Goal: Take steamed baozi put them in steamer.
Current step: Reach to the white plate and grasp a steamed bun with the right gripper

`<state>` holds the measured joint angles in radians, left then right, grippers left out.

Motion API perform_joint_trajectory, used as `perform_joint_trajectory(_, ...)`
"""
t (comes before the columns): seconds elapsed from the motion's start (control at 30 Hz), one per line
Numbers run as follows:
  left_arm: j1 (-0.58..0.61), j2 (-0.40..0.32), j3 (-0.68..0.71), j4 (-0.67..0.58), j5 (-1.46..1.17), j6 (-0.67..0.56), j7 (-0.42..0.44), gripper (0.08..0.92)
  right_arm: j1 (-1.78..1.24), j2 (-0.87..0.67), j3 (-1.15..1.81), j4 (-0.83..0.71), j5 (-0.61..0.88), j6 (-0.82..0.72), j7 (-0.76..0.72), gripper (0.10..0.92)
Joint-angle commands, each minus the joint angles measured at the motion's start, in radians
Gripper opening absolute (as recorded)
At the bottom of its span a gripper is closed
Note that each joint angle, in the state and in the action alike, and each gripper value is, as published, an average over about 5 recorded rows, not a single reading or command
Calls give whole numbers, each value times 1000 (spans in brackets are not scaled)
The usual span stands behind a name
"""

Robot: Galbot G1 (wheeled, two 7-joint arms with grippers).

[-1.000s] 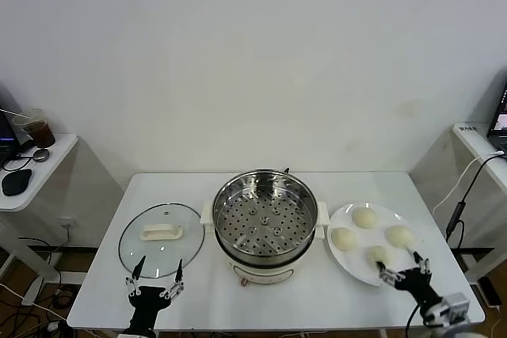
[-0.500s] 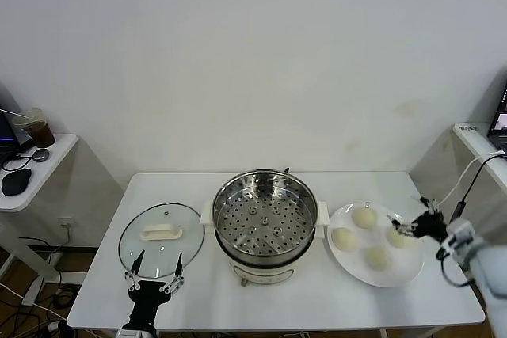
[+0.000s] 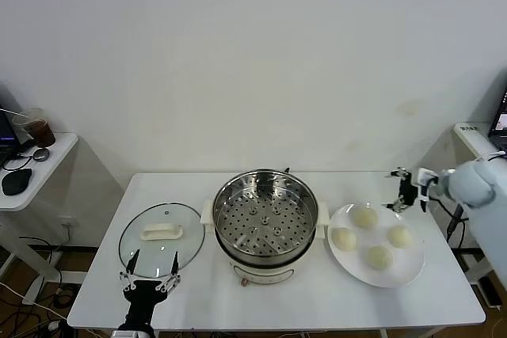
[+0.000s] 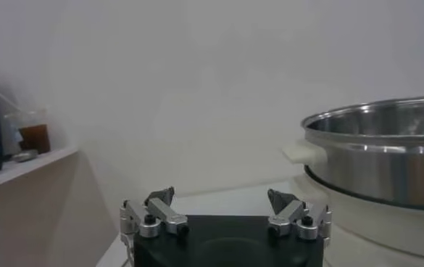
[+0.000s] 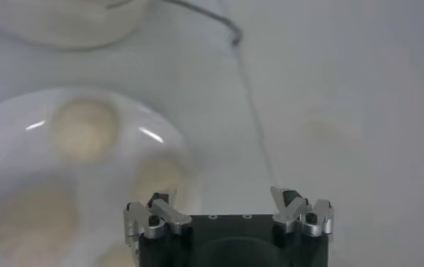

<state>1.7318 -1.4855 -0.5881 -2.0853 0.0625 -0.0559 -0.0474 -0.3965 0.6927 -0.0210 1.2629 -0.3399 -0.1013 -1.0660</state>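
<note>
Next, my right gripper closes on the sides of the steamed baozi [image 3: 364, 217] [image 5: 161, 181] at the far edge of the white plate, the one closest to the wall.
The steamer [image 3: 265, 223], a shiny steel pot with a perforated tray, stands uncovered at the table's middle and also shows in the left wrist view [image 4: 385, 152]. Several pale steamed baozi [image 3: 364, 217] lie on a white plate [image 3: 412, 267] to its right. My right gripper [image 3: 408, 187] hovers open and holds nothing, just beyond the plate's far right rim. Its wrist view shows the plate [image 5: 23, 116] and baozi [image 5: 83, 129] off to one side of the open gripper [image 5: 226, 199]. My left gripper [image 3: 150, 275] stands open at the front left; its wrist view [image 4: 222, 199] shows nothing between the fingers.
A glass lid [image 3: 162, 239] with a white handle lies left of the steamer, under my left gripper's tips. A side table with a cup [image 3: 38, 128] and a mouse [image 3: 16, 182] stands far left. A cable [image 3: 463, 187] hangs off the right edge by another desk [image 3: 475, 136].
My right gripper rose from the plate's near right edge and swung back to its far right side, still open. My left gripper rose slightly.
</note>
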Motion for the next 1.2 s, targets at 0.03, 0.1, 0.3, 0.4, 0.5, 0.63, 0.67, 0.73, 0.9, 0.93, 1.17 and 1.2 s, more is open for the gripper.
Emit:
perform_joint_trajectory(0.03, 11, 0, 0, -8, 0, 1, 0, 823, 286, 121, -338, -290, -150, 153, -126, 823)
perform_joint_trajectory(0.1, 18, 0, 0, -8, 0, 0, 0, 823, 277, 168, -305, -352, -180, 189, -115, 823)
perform_joint_trajectory(0.3, 32, 4, 0, -2, 3, -3, 0, 823, 245, 260, -192, -466, -202, 262, -92, 823)
perform_joint_trajectory(0.4, 31, 4, 1, 1, 4, -2, 2, 823, 243, 284, -174, -490, -222, 267, -91, 823)
perform_joint_trajectory(0.5, 27, 2, 3, 4, 4, 0, 3, 823, 243, 297, -165, -504, -240, 271, -93, 823)
perform_joint_trajectory(0.63, 26, 2, 4, 4, 4, 2, 5, 823, 240, 298, -163, -500, -247, 272, -121, 823)
perform_joint_trajectory(0.67, 26, 2, 4, 4, 4, 2, 6, 823, 239, 296, -162, -498, -248, 271, -129, 823)
perform_joint_trajectory(0.73, 26, 3, 4, 4, 4, 3, 6, 823, 237, 291, -161, -494, -248, 271, -141, 823)
perform_joint_trajectory(0.9, 26, 3, 4, 4, 4, 4, 7, 823, 224, 282, -157, -487, -243, 267, -150, 823)
perform_joint_trajectory(0.93, 27, 3, 4, 4, 4, 4, 7, 823, 222, 282, -156, -486, -241, 267, -151, 823)
perform_joint_trajectory(1.17, 27, 5, 4, 5, 5, 6, 8, 823, 213, 293, -142, -496, -254, 264, -139, 823)
perform_joint_trajectory(1.2, 27, 4, 4, 4, 5, 6, 8, 823, 211, 295, -139, -501, -260, 265, -134, 823)
